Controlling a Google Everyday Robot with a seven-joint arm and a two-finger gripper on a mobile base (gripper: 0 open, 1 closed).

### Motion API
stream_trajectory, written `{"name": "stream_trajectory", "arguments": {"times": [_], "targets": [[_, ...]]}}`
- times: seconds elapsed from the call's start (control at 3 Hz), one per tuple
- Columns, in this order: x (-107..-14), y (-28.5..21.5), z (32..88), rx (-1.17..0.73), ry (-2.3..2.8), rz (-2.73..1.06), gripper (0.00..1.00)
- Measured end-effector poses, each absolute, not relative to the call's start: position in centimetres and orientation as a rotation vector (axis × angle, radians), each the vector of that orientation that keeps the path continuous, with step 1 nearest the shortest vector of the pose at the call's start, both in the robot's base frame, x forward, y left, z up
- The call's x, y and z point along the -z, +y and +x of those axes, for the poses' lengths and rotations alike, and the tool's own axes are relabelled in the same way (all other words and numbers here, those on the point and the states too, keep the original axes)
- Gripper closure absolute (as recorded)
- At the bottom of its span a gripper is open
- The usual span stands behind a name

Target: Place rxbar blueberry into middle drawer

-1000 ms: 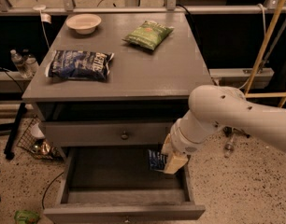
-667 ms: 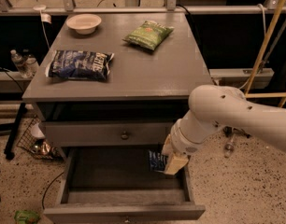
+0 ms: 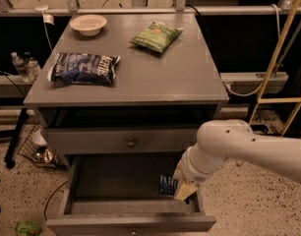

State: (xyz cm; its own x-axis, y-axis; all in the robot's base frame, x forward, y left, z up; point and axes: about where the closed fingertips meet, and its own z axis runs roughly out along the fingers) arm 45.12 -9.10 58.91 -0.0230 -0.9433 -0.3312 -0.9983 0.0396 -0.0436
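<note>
Next, I set the rxbar blueberry on the open middle drawer's bottom, just arm-side of its centre point(image 3: 157, 188), with my gripper. The bar is still held high over that drawer and needs to go lower first.
The rxbar blueberry point(image 3: 166, 184), a small dark-blue wrapper with pale print, is held high over the open middle drawer point(image 3: 116, 183), near its right wall. My gripper point(image 3: 181, 189) reaches over the drawer's right side from the white arm point(image 3: 239, 149) and holds the bar at its right edge, high over the drawer floor. The arm's wrist hides part of the bar and the drawer's right wall.
The closed knobbed drawer point(image 3: 91, 140) sits just above the open one. On the grey cabinet top point(image 3: 155, 77) lie a large dark-blue chip bag point(image 3: 84, 68), a green chip bag point(image 3: 155, 35) and a white bowl point(image 3: 88, 23). A yellow frame point(image 3: 283, 58) stands at the right, a wire basket point(image 3: 40, 151) at the left.
My gripper has moved down toward the open drawer with the bar in it. The bar is still well above the drawer floor.
</note>
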Motion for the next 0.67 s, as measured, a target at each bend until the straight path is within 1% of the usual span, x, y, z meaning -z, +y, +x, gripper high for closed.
{"name": "stream_trajectory", "arguments": {"times": [0.33,0.67], "targets": [[-54.3,-9.4,44.5,-0.332,2.090,-1.922,1.00],[-50.6,-8.9,45.4,-0.358,2.072,-1.889,1.00]]}}
